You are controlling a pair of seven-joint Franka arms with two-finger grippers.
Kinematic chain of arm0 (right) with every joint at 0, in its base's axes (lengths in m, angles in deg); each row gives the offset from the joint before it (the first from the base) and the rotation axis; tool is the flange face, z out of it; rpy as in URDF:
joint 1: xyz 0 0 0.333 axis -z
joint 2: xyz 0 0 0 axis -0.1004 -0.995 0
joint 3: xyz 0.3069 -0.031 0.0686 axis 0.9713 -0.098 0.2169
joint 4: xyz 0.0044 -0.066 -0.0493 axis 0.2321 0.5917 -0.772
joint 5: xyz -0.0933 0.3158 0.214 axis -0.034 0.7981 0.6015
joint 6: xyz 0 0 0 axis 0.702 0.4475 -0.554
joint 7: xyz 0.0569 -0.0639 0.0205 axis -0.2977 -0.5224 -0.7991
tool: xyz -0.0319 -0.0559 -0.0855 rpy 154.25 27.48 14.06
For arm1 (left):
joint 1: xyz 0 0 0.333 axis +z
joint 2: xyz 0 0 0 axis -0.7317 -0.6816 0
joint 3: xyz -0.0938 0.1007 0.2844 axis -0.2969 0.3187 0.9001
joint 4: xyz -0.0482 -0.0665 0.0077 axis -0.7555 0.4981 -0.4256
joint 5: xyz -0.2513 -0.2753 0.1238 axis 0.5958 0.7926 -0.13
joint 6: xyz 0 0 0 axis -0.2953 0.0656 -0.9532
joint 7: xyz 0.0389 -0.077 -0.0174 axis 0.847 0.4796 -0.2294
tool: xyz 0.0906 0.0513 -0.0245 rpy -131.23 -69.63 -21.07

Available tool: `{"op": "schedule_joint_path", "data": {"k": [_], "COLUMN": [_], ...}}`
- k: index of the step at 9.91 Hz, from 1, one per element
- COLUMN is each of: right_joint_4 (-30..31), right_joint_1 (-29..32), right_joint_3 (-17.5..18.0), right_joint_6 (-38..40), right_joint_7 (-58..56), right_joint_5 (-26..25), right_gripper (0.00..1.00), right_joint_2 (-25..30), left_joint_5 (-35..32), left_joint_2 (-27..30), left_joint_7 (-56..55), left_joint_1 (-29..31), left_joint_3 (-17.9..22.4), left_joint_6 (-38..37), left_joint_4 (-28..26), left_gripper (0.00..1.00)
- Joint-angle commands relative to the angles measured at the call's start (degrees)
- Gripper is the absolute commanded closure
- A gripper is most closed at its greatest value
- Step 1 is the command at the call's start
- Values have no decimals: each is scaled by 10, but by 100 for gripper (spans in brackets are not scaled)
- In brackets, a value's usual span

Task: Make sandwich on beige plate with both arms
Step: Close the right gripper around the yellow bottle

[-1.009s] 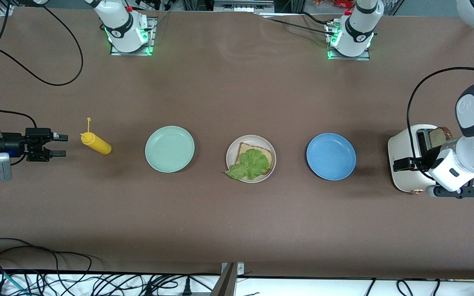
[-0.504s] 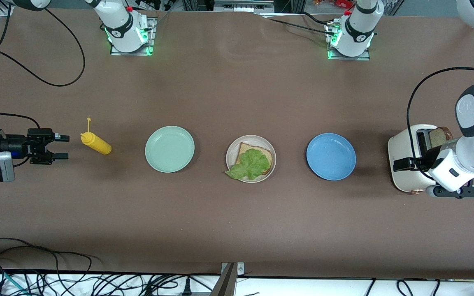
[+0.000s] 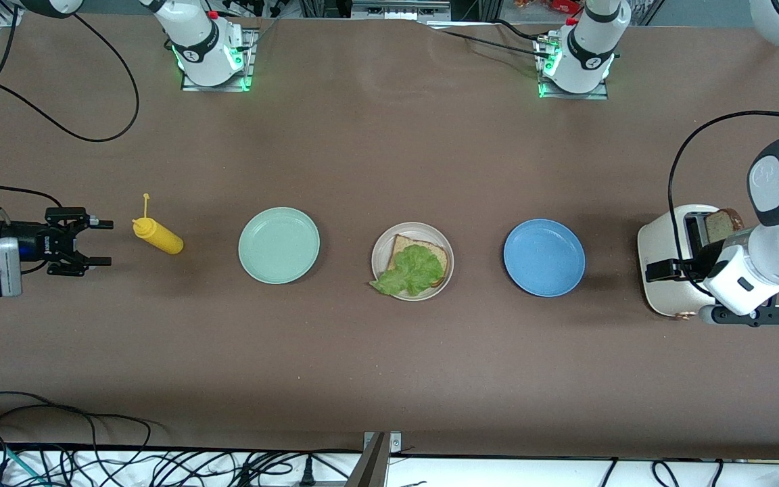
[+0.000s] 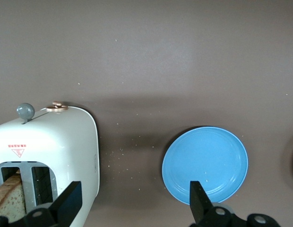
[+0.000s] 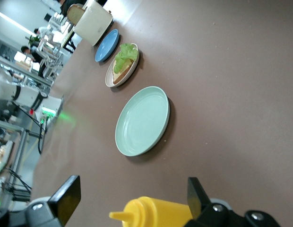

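Observation:
The body of the yellow squeeze bottle (image 3: 161, 237) (image 5: 169, 213) will be gripped by my right gripper as it closes there, so that the bottle's nozzle stays free.
The beige plate (image 3: 379, 256) sits mid-table with one bread slice (image 3: 433, 251) and a green lettuce leaf (image 3: 410, 270) on top of it. A second bread slice (image 3: 723, 222) stands in the white toaster (image 3: 660, 238) at the left arm's end. My left gripper (image 3: 663, 270) hangs open and empty over the toaster's edge; in the left wrist view (image 4: 134, 203) it spans the gap between toaster (image 4: 56, 146) and blue plate (image 4: 205, 163). My right gripper (image 3: 100, 242) is open and empty, beside the yellow squeeze bottle (image 3: 158, 236), whose nozzle end lies between its fingers in the right wrist view (image 5: 132, 198).
A mint-green plate (image 3: 278, 245) lies between the bottle and the beige plate. A blue plate (image 3: 544, 257) lies between the beige plate and the toaster. Cables trail along the table edge nearest the front camera and at the right arm's end.
My right gripper has turned at the wrist and its fingers show farther apart, still beside the yellow bottle. The left arm, plates and food have not moved.

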Motion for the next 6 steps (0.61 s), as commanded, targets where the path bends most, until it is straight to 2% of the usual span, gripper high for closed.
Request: {"op": "schedule_joint_path", "data": {"k": [1,6], "right_joint_4": [18,64], "right_joint_1": [9,35], "right_joint_3": [5,5], "right_joint_6": [-14,-9], "right_joint_7": [-106,-338], "right_joint_5": [4,4], "right_gripper": [0,0], "right_joint_2": [0,-8], "left_joint_5": [-22,-22], "left_joint_2": [3,3], "left_joint_7": [-3,-4], "left_joint_1": [-2,-2], "left_joint_3": [-2,-2], "left_joint_6": [-5,-5], "left_joint_4": [-2,-1], "left_gripper": [0,0]}}
